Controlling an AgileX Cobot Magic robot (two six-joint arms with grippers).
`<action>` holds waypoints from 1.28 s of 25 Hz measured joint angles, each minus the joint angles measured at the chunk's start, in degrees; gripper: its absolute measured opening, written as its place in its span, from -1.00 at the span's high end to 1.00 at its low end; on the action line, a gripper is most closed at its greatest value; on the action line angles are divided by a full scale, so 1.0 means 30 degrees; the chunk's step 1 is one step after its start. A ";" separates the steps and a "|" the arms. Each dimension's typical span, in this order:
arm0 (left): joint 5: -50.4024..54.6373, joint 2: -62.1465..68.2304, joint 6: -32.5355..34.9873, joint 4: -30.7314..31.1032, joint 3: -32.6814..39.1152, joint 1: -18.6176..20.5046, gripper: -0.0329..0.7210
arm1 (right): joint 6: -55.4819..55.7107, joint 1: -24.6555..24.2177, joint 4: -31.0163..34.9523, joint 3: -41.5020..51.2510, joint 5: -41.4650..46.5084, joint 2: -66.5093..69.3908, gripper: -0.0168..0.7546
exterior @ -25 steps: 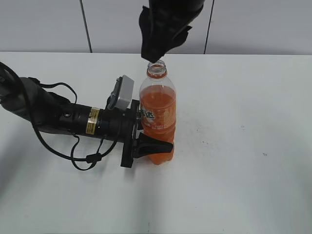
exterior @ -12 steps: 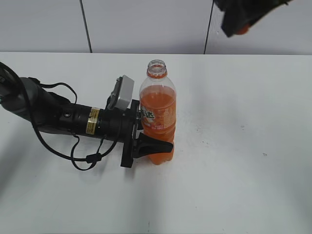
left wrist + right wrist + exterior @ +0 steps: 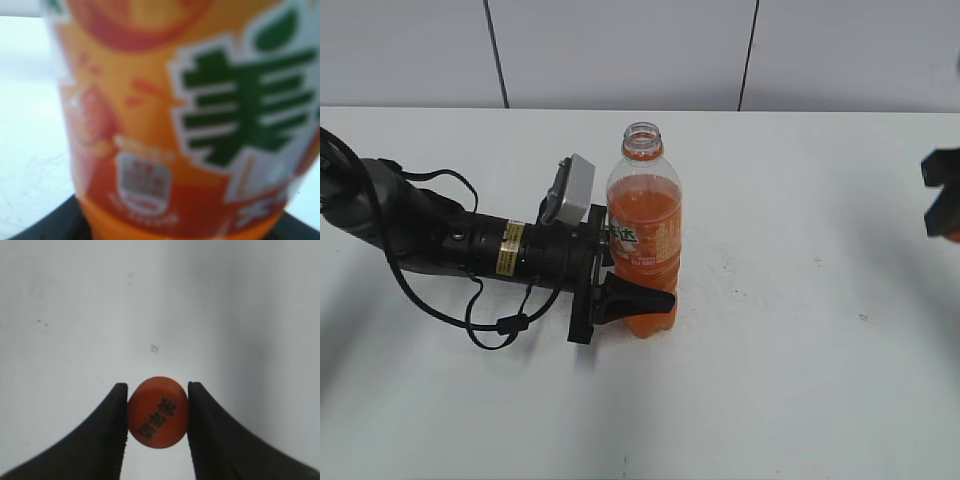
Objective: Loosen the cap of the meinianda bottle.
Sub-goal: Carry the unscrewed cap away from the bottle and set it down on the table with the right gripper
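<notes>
The orange cap will go down from my right gripper onto the white table (image 3: 903, 331) (image 3: 182, 367) beside the small dark mark. The cap is now held above the bare table.
The meinianda bottle (image 3: 643, 225) stands upright mid-table with its mouth open and no cap on it. My left gripper (image 3: 625, 285) is shut on its lower body from the left. The left wrist view shows only its orange label (image 3: 165, 125), close up and blurred. The orange cap (image 3: 158, 412), with dark characters on its top, is held between the jaws of my right gripper (image 3: 156, 415) above the bare white table. In the exterior view the right gripper (image 3: 942, 195) shows only at the right edge.
The white table (image 3: 800, 330) runs back to a grey panelled wall. My left arm (image 3: 440, 240) and its cables lie across the table's left half.
My right gripper, holding the cap, has moved from above the bottle's open mouth across to the right and down, to the right edge. The bottle and left gripper have not moved.
</notes>
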 joint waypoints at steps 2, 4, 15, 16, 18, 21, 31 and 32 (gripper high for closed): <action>-0.0017 0.0000 -0.0018 0.0000 0.0000 0.0000 -0.14 | 0.0097 -0.0857 0.0317 0.1817 -0.1690 0.0000 0.25; -0.0017 0.0000 -0.0018 -0.0016 0.0000 0.0000 -0.13 | 0.0111 -0.1185 0.0341 0.3197 -0.3161 0.0000 0.25; -0.0018 0.0000 -0.0018 -0.0053 0.0000 0.0000 -0.13 | -0.0320 -0.1271 0.0732 0.4208 -0.7423 0.4573 0.25; -0.0018 0.0000 -0.0032 -0.0053 0.0000 0.0000 -0.13 | -0.0522 -0.1271 0.0911 0.4191 -0.7536 0.4981 0.25; -0.0018 0.0000 -0.0032 -0.0053 0.0000 0.0000 -0.13 | -0.0985 -0.1271 0.1272 0.4191 -0.7705 0.5554 0.25; -0.0018 0.0000 -0.0054 -0.0053 0.0000 0.0000 -0.13 | -0.1377 -0.1271 0.1433 0.4155 -0.7933 0.5976 0.25; -0.0018 0.0000 -0.0077 -0.0067 0.0000 0.0000 -0.13 | -0.2002 -0.1271 0.1450 0.3858 -0.7933 0.6589 0.25; -0.0018 0.0000 -0.0077 -0.0067 0.0000 0.0000 -0.13 | -0.2024 -0.1271 0.1450 0.3858 -0.7933 0.6589 0.25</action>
